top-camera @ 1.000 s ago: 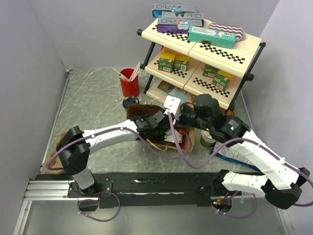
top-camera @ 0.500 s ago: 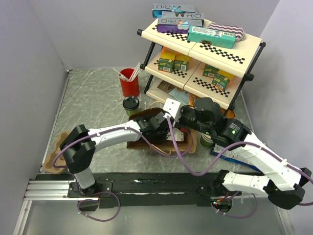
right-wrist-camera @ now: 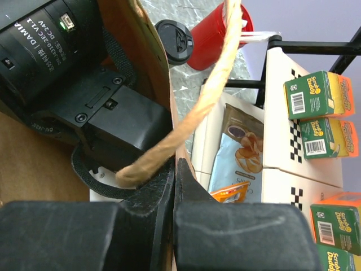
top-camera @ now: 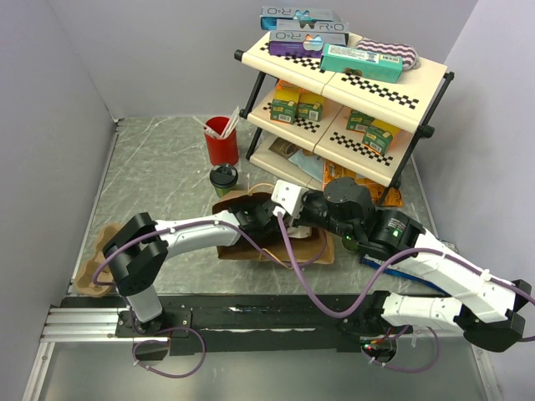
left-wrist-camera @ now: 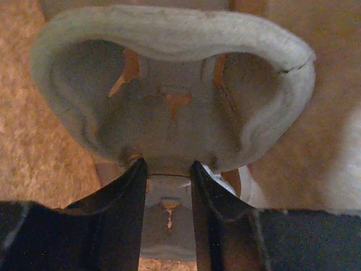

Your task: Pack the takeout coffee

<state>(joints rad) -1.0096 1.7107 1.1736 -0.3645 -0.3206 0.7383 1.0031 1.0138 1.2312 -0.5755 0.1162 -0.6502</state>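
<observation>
My left gripper will let go of the pulp cup carrier down inside the brown paper bag point(top-camera: 282, 229) point(left-wrist-camera: 169, 169), between its twine handles.
The takeout coffee point(top-camera: 223, 178), a dark green cup with a black lid point(right-wrist-camera: 174, 40), stands upright on the table beside the red cup point(top-camera: 221, 140), apart from both grippers. A brown paper bag point(top-camera: 311, 247) stands upright in front of it. My left arm reaches into the bag's mouth. In the left wrist view my left gripper point(left-wrist-camera: 167, 165) is shut on a ridge of a grey pulp cup carrier point(left-wrist-camera: 169, 34) against the bag's brown inside. My right gripper point(right-wrist-camera: 176, 164) is shut on the bag's rim, next to its twine handle point(right-wrist-camera: 197, 107).
A three-tier shelf rack point(top-camera: 368, 79) with boxes and snack packets stands at the back right, close behind the bag. The red cup point(right-wrist-camera: 217, 34) holds white sticks. Brown cardboard pieces point(top-camera: 94, 259) lie at the left edge.
Both arms have shifted down slightly with the bag. The bag's mouth has dropped lower and flatter. The coffee cup behind it now shows fully.
</observation>
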